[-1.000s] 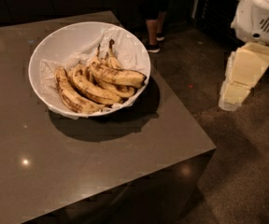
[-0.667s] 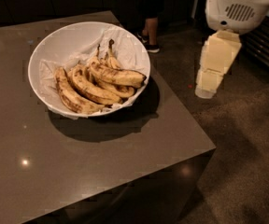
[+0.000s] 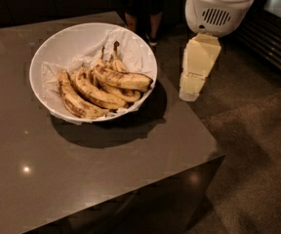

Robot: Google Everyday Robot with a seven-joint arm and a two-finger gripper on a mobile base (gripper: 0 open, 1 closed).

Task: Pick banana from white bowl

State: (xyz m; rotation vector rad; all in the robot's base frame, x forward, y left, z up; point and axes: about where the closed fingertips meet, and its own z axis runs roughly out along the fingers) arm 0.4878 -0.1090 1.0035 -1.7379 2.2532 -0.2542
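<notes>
The gripper needs to close on the middle of the top banana (image 3: 115,77), the plump one with its blackened tip near the white bowl's rim.
The white bowl (image 3: 57,45) sits on the far part of a dark brown table (image 3: 82,174), lined with crumpled white paper. Several brown-mottled bananas lie across its middle and front part. The banana (image 3: 123,79), the plumpest, lies on top of the pile with its blackened tip pointing right near the bowl's rim. My gripper (image 3: 190,92) hangs cream-coloured under the white wrist housing (image 3: 218,9). It is to the right of the bowl, over the table's right edge and well above bowl height. It touches nothing.
The table's right edge and front corner (image 3: 213,152) drop to a dark speckled floor (image 3: 257,145). A person's legs (image 3: 140,18) stand behind the table. A slatted dark panel (image 3: 272,38) runs along the far right.
My arm and gripper have moved left, from off the right side towards the table's edge and the bowl. The bowl and bananas have not moved.
</notes>
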